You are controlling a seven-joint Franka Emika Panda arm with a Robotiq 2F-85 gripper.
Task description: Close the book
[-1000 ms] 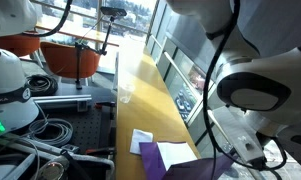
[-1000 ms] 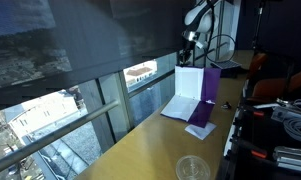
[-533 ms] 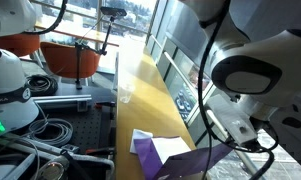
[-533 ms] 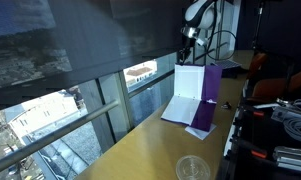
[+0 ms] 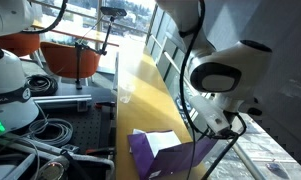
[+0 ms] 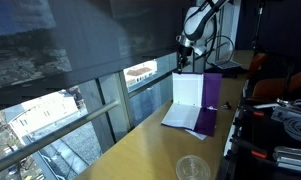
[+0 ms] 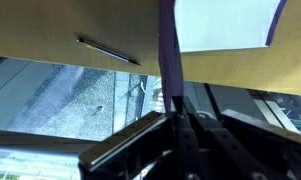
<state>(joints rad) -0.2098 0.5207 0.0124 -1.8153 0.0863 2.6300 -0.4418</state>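
My gripper is going to release the raised purple cover over the white page on the book's flat half (image 5: 161, 142) (image 7: 223, 24).
A purple-covered book with white pages lies open on the wooden table, seen in both exterior views (image 5: 155, 152) (image 6: 195, 103). One half of it (image 6: 188, 90) stands raised almost upright while the other half lies flat. My gripper (image 6: 182, 62) is shut on the top edge of the raised cover. In the wrist view the purple cover (image 7: 168, 50) runs edge-on into the closed fingers (image 7: 178, 128), and a white page (image 7: 225, 22) shows beyond it.
A pen (image 7: 107, 50) lies on the table near the book. A clear plastic cup (image 6: 193, 168) stands on the table's near end. The wooden table (image 5: 150, 88) runs along a window. Cables and equipment (image 5: 30, 120) lie beside it.
The gripper has swung the raised cover further up and over toward the flat half; the arm has moved across an exterior view.
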